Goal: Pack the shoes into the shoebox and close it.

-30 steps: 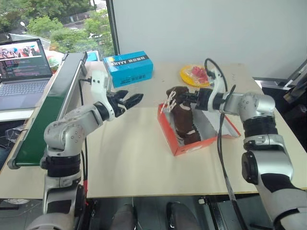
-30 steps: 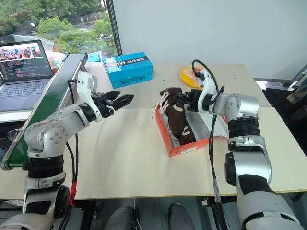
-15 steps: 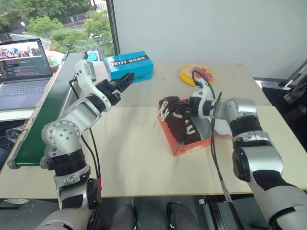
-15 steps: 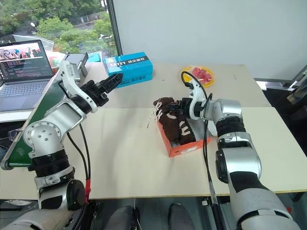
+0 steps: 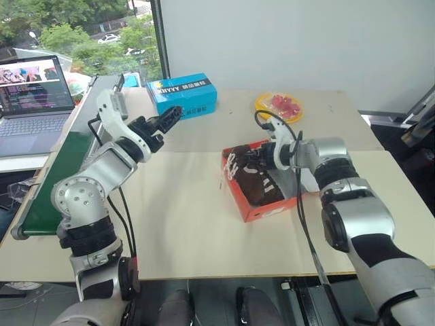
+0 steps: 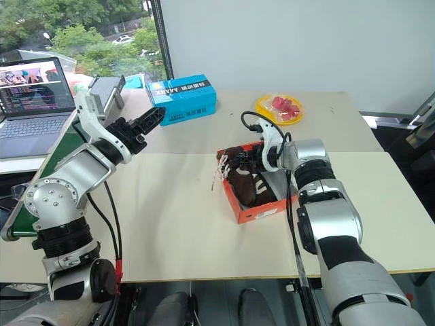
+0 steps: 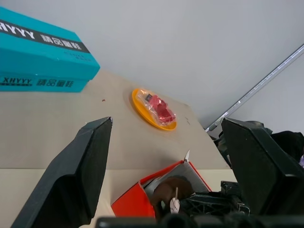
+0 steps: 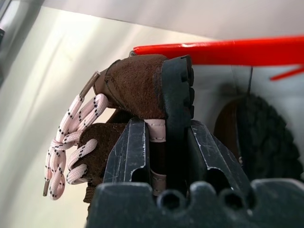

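Note:
The robot's right gripper will let go of the upper shoe down inside the shoebox, snug (image 5: 255,177) (image 8: 189,137) beside the other shoe's black sole.
The red-orange shoebox (image 5: 253,208) stands open in the middle of the table. Two dark brown shoes (image 6: 245,185) with whitish laces lie inside it. My right gripper (image 5: 254,159) reaches in from the right, shut on the upper shoe (image 8: 137,85) at its heel collar. That shoe's laces (image 8: 61,147) hang over the box's left wall. The other shoe's black sole (image 8: 270,142) shows inside the box. My left gripper (image 5: 170,117) is open and empty, raised over the table left of the shoebox, close to the blue box. Its fingers (image 7: 90,166) stand wide apart.
A blue box with white lettering (image 5: 181,96) sits at the back left. A yellow plate of red items (image 5: 279,105) lies behind the shoebox. A green conveyor (image 5: 68,156) and a laptop (image 5: 34,95) line the left side. Bare tabletop (image 5: 177,217) lies in front.
My right gripper has lowered the held shoe down into the shoebox. My left gripper has risen, rolled and swung left toward the blue box, still open.

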You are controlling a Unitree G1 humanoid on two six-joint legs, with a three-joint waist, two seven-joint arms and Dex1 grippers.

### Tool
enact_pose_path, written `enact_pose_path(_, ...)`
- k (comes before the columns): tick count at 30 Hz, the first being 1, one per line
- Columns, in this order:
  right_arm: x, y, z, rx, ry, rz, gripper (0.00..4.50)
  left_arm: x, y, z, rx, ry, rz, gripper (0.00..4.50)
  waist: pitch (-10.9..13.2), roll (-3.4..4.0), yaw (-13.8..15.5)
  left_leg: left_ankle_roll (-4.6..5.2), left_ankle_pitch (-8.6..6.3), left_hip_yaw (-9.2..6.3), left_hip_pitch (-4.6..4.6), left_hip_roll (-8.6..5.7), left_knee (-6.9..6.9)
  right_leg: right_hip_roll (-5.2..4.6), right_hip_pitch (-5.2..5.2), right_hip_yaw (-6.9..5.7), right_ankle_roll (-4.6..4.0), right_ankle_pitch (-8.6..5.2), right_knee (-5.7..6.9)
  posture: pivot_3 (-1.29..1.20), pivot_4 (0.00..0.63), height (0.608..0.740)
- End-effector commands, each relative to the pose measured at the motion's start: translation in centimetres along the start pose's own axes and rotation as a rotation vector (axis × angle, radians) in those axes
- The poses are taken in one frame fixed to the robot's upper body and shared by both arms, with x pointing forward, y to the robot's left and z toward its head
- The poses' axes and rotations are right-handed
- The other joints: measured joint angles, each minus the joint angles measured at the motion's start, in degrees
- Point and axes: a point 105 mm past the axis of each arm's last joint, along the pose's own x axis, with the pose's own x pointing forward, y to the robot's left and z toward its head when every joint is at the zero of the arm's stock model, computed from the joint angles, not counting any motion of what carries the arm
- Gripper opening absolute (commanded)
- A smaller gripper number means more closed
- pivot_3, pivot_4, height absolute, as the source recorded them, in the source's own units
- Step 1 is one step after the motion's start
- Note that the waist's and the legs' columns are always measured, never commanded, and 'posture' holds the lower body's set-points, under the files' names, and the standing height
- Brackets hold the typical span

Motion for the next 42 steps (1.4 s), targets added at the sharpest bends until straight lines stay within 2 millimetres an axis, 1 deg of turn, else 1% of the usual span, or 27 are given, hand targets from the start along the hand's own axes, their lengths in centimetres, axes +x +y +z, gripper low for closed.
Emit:
enact_pose_path(1, 0.1, -1.8, -4.0, 0.122, 0.131, -0.054, 0.57, -0.1, -1.2, 1.1, 0.041, -0.031, -0.040, 3.89, 0.00, 0.00, 0.03, 0.00, 0.00, 0.00, 0.00, 0.00, 0.00, 0.00, 0.01, 0.00, 0.00, 0.00, 0.00, 0.00, 0.150, 0.740)
enact_pose_path(2, 0.1, -1.5, -4.0, 0.185, 0.117, -0.027, 0.57, -0.1, -1.2, 1.1, 0.042, -0.030, -0.041, 3.89, 0.00, 0.00, 0.04, 0.00, 0.00, 0.00, 0.01, -0.01, 0.00, -0.01, 0.02, 0.00, 0.00, 0.00, 0.00, 0.00, 0.150, 0.740)
enact_pose_path(3, 0.0, -1.5, -4.3, 0.201, 0.123, -0.013, 0.57, -0.1, -1.2, 1.0, 0.042, -0.028, -0.041, 3.89, 0.00, -0.01, 0.04, 0.00, 0.00, 0.01, 0.02, -0.01, 0.00, -0.01, 0.03, 0.00, 0.00, 0.00, 0.00, 0.00, 0.150, 0.740)
enact_pose_path(6, -0.3, -4.3, -6.5, -0.002, 0.228, -0.177, 0.57, -0.1, -1.2, 0.7, 0.054, -0.014, -0.038, 3.89, -0.01, 0.00, 0.00, 0.00, 0.00, 0.01, 0.06, 0.00, -0.01, 0.01, 0.05, 0.00, 0.00, 0.00, 0.00, 0.00, 0.150, 0.740)
enact_pose_path(7, -0.5, -5.1, -6.9, -0.080, 0.258, -0.230, 0.57, -0.1, -1.2, 0.7, 0.064, -0.009, -0.036, 3.89, -0.02, -0.01, 0.01, 0.00, 0.00, 0.02, 0.09, -0.01, -0.01, 0.00, 0.06, 0.01, 0.00, 0.00, 0.00, 0.00, 0.150, 0.740)
enact_pose_path(9, -0.9, -6.5, -7.3, -0.202, 0.294, -0.315, 0.57, -0.1, -1.1, 0.5, 0.079, -0.002, -0.031, 3.89, -0.07, -0.03, 0.18, -0.01, 0.00, 0.01, 0.20, -0.04, -0.01, -0.01, 0.23, -0.04, 0.00, 0.00, -0.04, 0.00, 0.150, 0.740)
enact_pose_path(11, -1.2, -7.3, -7.1, -0.314, 0.317, -0.370, 0.57, 0.0, -1.2, 0.6, 0.076, -0.005, -0.035, 3.89, -0.11, -0.05, 0.56, 0.05, -0.05, -0.02, 0.58, -0.05, -0.01, -0.04, 0.71, -0.15, 0.01, 0.00, -0.17, 0.00, 0.150, 0.740)
enact_pose_path(13, -1.2, -7.5, -7.0, -0.403, 0.338, -0.394, 0.57, 0.0, -1.2, 0.6, 0.084, -0.003, -0.036, 3.89, -0.20, -0.15, 1.09, 0.14, -0.11, -0.03, 0.91, -0.12, 0.00, -0.11, 1.06, -0.16, 0.02, -0.01, -0.35, 0.00, 0.150, 0.740)
enact_pose_path(15, -0.9, -7.1, -6.9, -0.433, 0.343, -0.379, 0.57, 0.1, -1.3, 0.6, 0.086, -0.003, -0.039, 3.89, -0.24, -0.21, 1.52, 0.15, -0.11, -0.08, 1.04, -0.18, 0.01, -0.13, 1.24, -0.15, 0.03, -0.01, -0.37, 0.00, 0.150, 0.740)
enact_pose_path(17, -0.3, -6.3, -6.6, -0.406, 0.319, -0.337, 0.57, 0.2, -1.4, 0.4, 0.094, 0.004, -0.043, 3.89, -0.25, -0.21, 1.65, 0.14, -0.11, -0.17, 1.17, -0.23, 0.01, -0.14, 1.45, -0.15, 0.03, -0.01, -0.41, 0.00, 0.150, 0.740)
enact_pose_path(24, 0.0, -6.0, -6.3, -0.345, 0.263, -0.330, 0.57, 0.2, -1.4, 0.2, 0.109, 0.015, -0.045, 3.89, -0.25, -0.22, 1.44, 0.14, -0.11, -0.24, 1.17, -0.19, -0.05, -0.12, 1.47, -0.15, 0.02, -0.01, -0.39, 0.00, 0.150, 0.740)
enact_pose_path(26, 0.2, -5.6, -5.9, -0.320, 0.235, -0.310, 1.54, 0.2, -1.4, 0.1, 0.112, 0.019, -0.045, 3.89, -0.25, -0.22, 1.45, 0.14, -0.11, -0.24, 1.18, -0.19, -0.04, -0.12, 1.47, -0.15, 0.02, -0.01, -0.42, 0.00, 0.150, 0.740)
enact_pose_path(27, 0.2, -5.3, -5.5, -0.313, 0.220, -0.302, 1.71, 0.2, -1.4, 0.1, 0.116, 0.024, -0.047, 3.89, -0.25, -0.22, 1.45, 0.14, -0.11, -0.24, 1.18, -0.19, -0.04, -0.12, 1.47, -0.15, 0.02, -0.01, -0.42, 0.00, 0.150, 0.740)
enact_pose_path(29, 0.2, -4.9, -4.8, -0.296, 0.194, -0.288, 2.41, 0.2, -1.4, -0.1, 0.123, 0.033, -0.050, 3.89, -0.25, -0.22, 1.46, 0.14, -0.11, -0.25, 1.15, -0.19, -0.04, -0.13, 1.41, -0.14, 0.02, -0.01, -0.41, 0.00, 0.150, 0.740)
enact_pose_path(31, 0.1, -3.0, -2.4, -0.235, 0.119, -0.214, 3.10, 0.2, -1.3, -0.4, 0.131, 0.051, -0.054, 3.89, -0.25, -0.22, 1.45, 0.14, -0.11, -0.26, 1.00, -0.19, -0.05, -0.12, 1.25, -0.13, 0.02, -0.01, -0.38, 0.00, 0.150, 0.740)
enact_pose_path(32, 0.0, -2.2, -1.6, -0.215, 0.093, -0.183, 3.54, 0.2, -1.3, -0.5, 0.133, 0.057, -0.055, 3.89, -0.25, -0.21, 1.40, 0.14, -0.10, -0.28, 0.82, -0.19, -0.05, -0.13, 0.99, -0.08, 0.02, -0.01, -0.31, 0.00, 0.150, 0.740)
enact_pose_path(33, -0.4, -0.7, 0.1, -0.196, 0.049, -0.136, 3.81, 0.2, -1.3, -0.8, 0.142, 0.073, -0.059, 3.89, -0.24, -0.20, 1.35, 0.13, -0.09, -0.37, 0.64, -0.18, -0.04, -0.12, 0.80, -0.04, 0.02, -0.01, -0.21, 0.00, 0.150, 0.740)
enact_pose_path(34, -0.7, 0.2, 1.1, -0.188, 0.024, -0.109, 4.08, 0.2, -1.3, -1.0, 0.149, 0.083, -0.063, 3.89, -0.18, -0.13, 1.27, 0.11, -0.07, -0.46, 0.54, -0.17, -0.05, -0.11, 0.71, -0.04, 0.02, 0.00, -0.12, 0.00, 0.150, 0.740)
enact_pose_path(35, -1.4, 1.2, 2.3, -0.187, -0.007, -0.086, 4.48, 0.2, -1.3, -1.4, 0.162, 0.107, -0.069, 3.89, -0.13, -0.05, 1.15, 0.10, -0.06, -0.53, 0.42, -0.15, -0.05, -0.10, 0.62, -0.06, 0.02, 0.00, -0.12, 0.00, 0.150, 0.740)
enact_pose_path(36, -2.2, 1.9, 3.4, -0.191, -0.041, -0.081, 4.48, 0.2, -1.4, -2.1, 0.196, 0.143, -0.079, 3.89, -0.08, 0.01, 1.07, 0.09, -0.06, -0.55, 0.30, -0.15, -0.05, -0.09, 0.50, -0.06, 0.02, 0.00, -0.11, 0.00, 0.150, 0.740)
enact_pose_path(37, -2.7, 2.2, 3.9, -0.195, -0.060, -0.085, 4.48, 0.2, -1.4, -2.5, 0.219, 0.167, -0.085, 3.89, -0.06, 0.05, 0.96, 0.10, -0.06, -0.57, 0.17, -0.16, -0.04, -0.09, 0.38, -0.06, 0.02, 0.00, -0.10, 0.00, 0.150, 0.740)
enact_pose_path(39, -3.9, 2.6, 4.6, -0.210, -0.086, -0.089, 4.48, 0.2, -1.7, -3.4, 0.265, 0.221, -0.112, 3.89, -0.06, 0.06, 0.80, 0.08, -0.04, -0.56, -0.04, -0.18, -0.06, -0.08, 0.07, -0.01, 0.02, 0.00, -0.01, 0.00, 0.150, 0.740)
enact_pose_path(42, -5.4, 3.1, 5.4, -0.209, -0.127, -0.090, 4.48, 0.2, -2.2, -4.3, 0.307, 0.267, -0.158, 3.89, -0.05, 0.06, 0.59, 0.07, -0.03, -0.54, -0.25, -0.19, -0.05, -0.06, -0.14, -0.02, 0.03, 0.01, -0.01, 0.00, 0.150, 0.740)
